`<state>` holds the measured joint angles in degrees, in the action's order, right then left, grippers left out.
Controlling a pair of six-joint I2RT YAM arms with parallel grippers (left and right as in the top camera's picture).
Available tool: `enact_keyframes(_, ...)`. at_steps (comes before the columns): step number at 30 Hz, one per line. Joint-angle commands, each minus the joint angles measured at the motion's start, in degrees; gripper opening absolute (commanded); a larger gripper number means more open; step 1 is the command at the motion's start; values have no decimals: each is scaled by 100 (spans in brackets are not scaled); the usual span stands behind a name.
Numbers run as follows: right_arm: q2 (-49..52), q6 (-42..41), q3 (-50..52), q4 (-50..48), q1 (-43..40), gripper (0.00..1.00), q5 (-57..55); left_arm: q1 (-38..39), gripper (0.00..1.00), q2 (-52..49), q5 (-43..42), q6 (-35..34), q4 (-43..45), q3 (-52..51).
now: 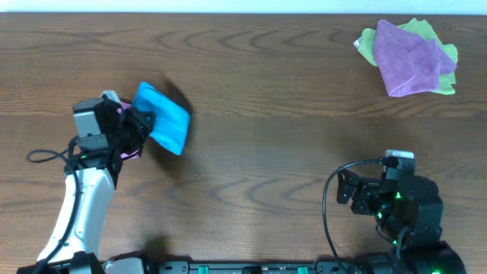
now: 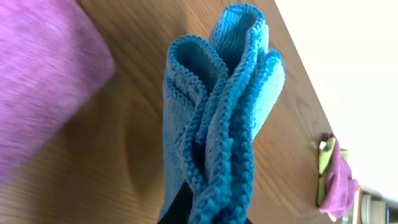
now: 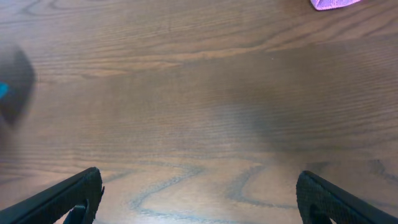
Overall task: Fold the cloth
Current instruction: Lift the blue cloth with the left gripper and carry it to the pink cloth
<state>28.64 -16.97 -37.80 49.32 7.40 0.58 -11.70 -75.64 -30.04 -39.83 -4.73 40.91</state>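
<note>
The turquoise-blue cloth, now lifted off the wooden table, will be let go by my left gripper on top of the purple cloth [image 1: 121, 125] [image 2: 40, 84] that lies under my left arm.
The turquoise-blue cloth [image 1: 163, 118] is folded into several layers and hangs bunched from my left gripper [image 1: 141, 122], lifted off the wooden table at the left. In the left wrist view the cloth [image 2: 217, 112] fills the middle with its stitched edges stacked together, and the dark jaws of my left gripper [image 2: 205, 214] are shut on its lower end. My right gripper [image 1: 348, 189] is raised high at the right front, far from the cloth. Its fingers [image 3: 199, 199] are wide apart and empty over bare wood. A sliver of the cloth [image 3: 2, 90] shows at that view's left edge.
A crumpled purple cloth [image 1: 415, 57] lies on a lime-green cloth [image 1: 426, 30] at the far right corner; it also shows in the left wrist view [image 2: 336, 180]. Another purple cloth lies on the table under my left arm, at the left side of the left wrist view. The table [image 1: 266, 114] is dark wood.
</note>
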Motion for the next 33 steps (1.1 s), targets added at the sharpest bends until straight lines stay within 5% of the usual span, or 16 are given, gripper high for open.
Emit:
enact_keyframes(1,-15,-59,22,2,-35,99,-37,-367,6,52,-203,313,0,136)
enact_keyframes(33,-15,-59,22,2,-35,99,-39,-1410,6,-472,-236,533,800,138)
